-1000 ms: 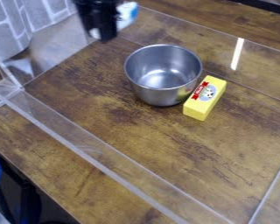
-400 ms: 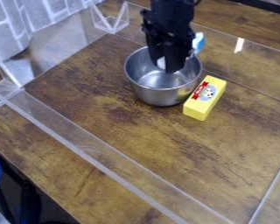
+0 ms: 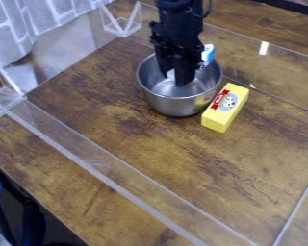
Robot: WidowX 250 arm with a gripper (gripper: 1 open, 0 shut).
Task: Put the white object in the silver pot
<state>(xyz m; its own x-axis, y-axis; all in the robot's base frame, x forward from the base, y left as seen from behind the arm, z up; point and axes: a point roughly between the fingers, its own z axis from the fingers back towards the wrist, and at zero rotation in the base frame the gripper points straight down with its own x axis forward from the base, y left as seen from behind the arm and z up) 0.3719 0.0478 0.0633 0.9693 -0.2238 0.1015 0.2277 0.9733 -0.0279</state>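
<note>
My gripper has the white object over the pot's mouth. It will let go of it down on the inside bottom of the silver pot [image 3: 177,86].
The silver pot [image 3: 161,96] stands on the wooden table, right of centre towards the back. My black gripper [image 3: 180,73] hangs straight down over the pot's mouth, its fingertips dipping to about rim level. It is shut on the white object [image 3: 208,55], whose white and light-blue end sticks out to the right of the fingers, above the pot's far right rim. The rest of the object is hidden behind the fingers.
A yellow block with a red-white label [image 3: 225,107] lies touching the pot's right side. A clear plastic barrier [image 3: 105,173] runs diagonally across the front of the table. A grey cloth with a white brick pattern hangs at the back left.
The gripper has carried the white object from the back left to over the pot, then lowered slightly and shifted a little left. The pot and the yellow block have stayed put.
</note>
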